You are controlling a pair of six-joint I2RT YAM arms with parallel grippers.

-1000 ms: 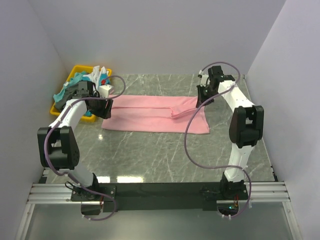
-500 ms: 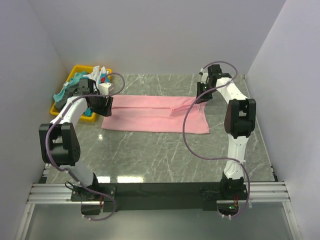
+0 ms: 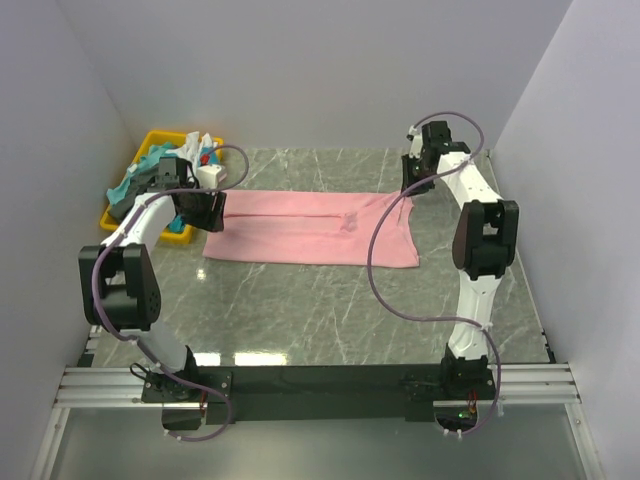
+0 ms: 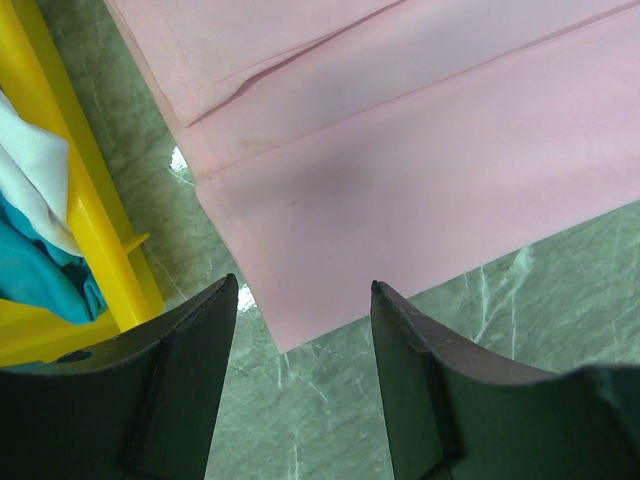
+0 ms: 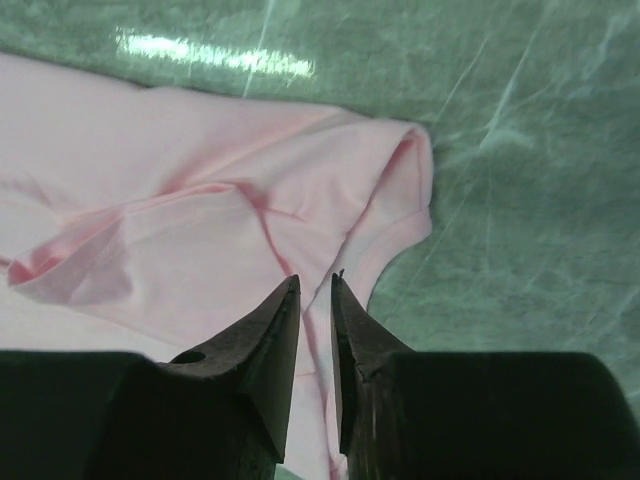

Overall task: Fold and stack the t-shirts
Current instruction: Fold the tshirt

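Note:
The pink t-shirt's end lies close to the yellow bin, so my right gripper needs to pinch the t-shirt's slanting flap (image 5: 318,242) and help slide the t-shirt clear.
A pink t-shirt (image 3: 290,228) lies flat on the marble table as a long folded strip. My left gripper (image 3: 207,212) hovers over the shirt's near-left corner with its jaws partly open and empty; the left wrist view (image 4: 300,285) shows the corner of the shirt (image 4: 400,150) between the fingers. My right gripper (image 3: 413,185) is at the shirt's far right end. In the right wrist view (image 5: 315,277) its jaws stand only narrowly apart just above the sleeve (image 5: 390,190), which lies on the table. Nothing shows pinched between them.
A yellow bin (image 3: 152,140) at the far left holds several more shirts, white and teal (image 3: 150,175). Its wall (image 4: 90,220) is just left of my left fingers. Grey walls close in the table on the left, back and right.
The raised fold at the shirt's right end has dropped flat. My right gripper has moved back and right and let go of it. My left gripper has barely moved.

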